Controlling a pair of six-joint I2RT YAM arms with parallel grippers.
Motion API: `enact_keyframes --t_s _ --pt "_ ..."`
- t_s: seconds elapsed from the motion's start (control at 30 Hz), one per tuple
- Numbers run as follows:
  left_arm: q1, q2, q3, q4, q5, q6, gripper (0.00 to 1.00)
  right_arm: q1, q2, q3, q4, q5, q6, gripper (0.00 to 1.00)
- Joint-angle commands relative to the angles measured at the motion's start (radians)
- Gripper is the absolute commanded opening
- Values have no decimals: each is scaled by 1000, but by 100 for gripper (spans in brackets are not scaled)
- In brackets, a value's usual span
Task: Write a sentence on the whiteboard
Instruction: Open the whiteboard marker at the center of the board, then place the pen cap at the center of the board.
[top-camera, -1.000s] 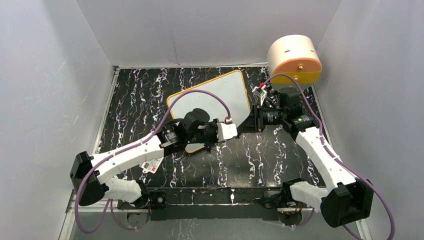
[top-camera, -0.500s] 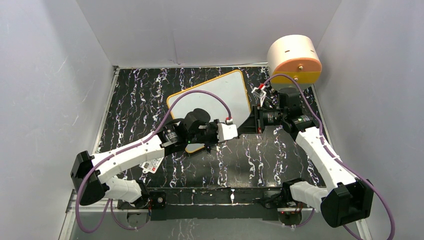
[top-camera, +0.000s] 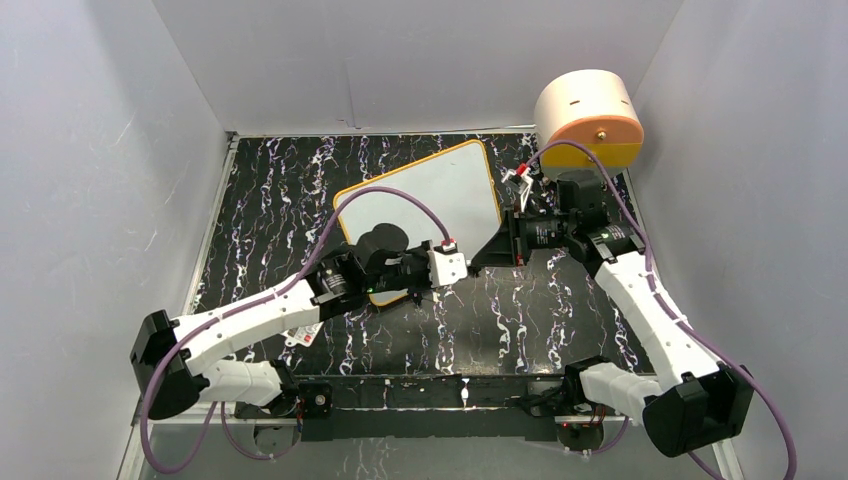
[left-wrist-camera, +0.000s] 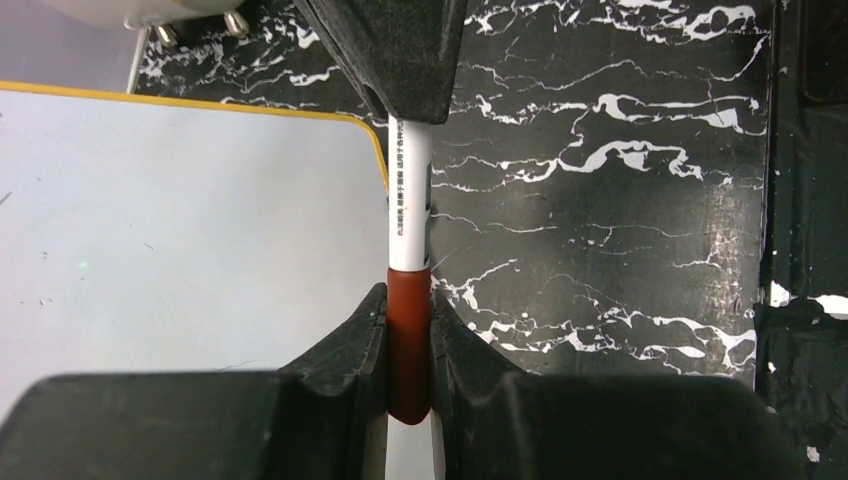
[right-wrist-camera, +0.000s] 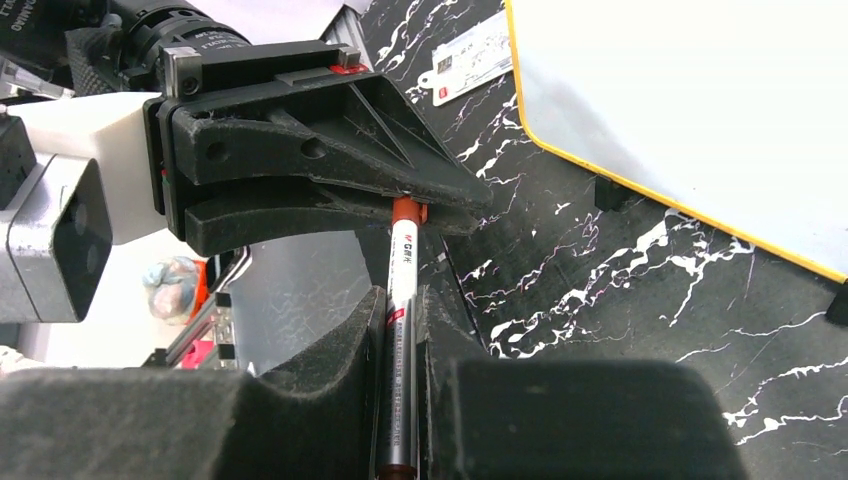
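Observation:
Next, my left gripper lets go of the dark red cap on the table (top-camera: 298, 234) beside the whiteboard, behind the printed card.
The whiteboard (top-camera: 430, 190), white with an orange-yellow frame, lies tilted at the back centre of the table; its visible face (left-wrist-camera: 180, 200) is blank and the sentence does not show. Just off the board's near right corner, a white marker (left-wrist-camera: 411, 200) with a dark red cap (left-wrist-camera: 409, 330) hangs between both grippers. My left gripper (left-wrist-camera: 409, 295) is shut on the cap. My right gripper (right-wrist-camera: 400, 295) is shut on the marker's barrel (right-wrist-camera: 403, 265). In the top view the two grippers meet tip to tip, left gripper (top-camera: 468, 268) and right gripper (top-camera: 487, 254).
A cream and orange cylinder (top-camera: 588, 118) sits at the back right corner. A small white printed card (top-camera: 305, 333) lies under my left arm. Grey walls close in the black marbled table (top-camera: 270, 200) on three sides.
My right gripper has closed on the marker's barrel. My left arm has shifted slightly left and toward the near edge, still gripping the cap.

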Motion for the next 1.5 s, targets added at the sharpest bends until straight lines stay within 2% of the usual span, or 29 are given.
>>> enact_keyframes --t_s 0.0,0.33,0.53,0.8,0.9,1.17,1.27,1.47 --pt "25 -67 -58 -12 -77 17 0 -10 -59 79 -95 8 -65 0" --pt "25 -137 -74 -18 -133 32 0 -21 -120 158 -188 112 -119 0" --pt "25 -160 6 -54 -323 -52 0 -20 -180 161 -125 236 -118 0" --pt "58 -118 213 -196 -602 -304 0 -20 -271 61 -30 471 -154 0" --pt "145 -83 288 -291 -617 -378 0 -20 -323 14 30 515 -162 0" --pt "509 3 407 -440 -501 -562 0 -20 -430 -75 86 624 -163 0" --pt "653 42 409 -466 -384 -606 0 -13 -473 -115 123 651 -157 0" --pt "837 134 364 -484 -220 -673 0 21 -509 -127 112 767 -162 0"
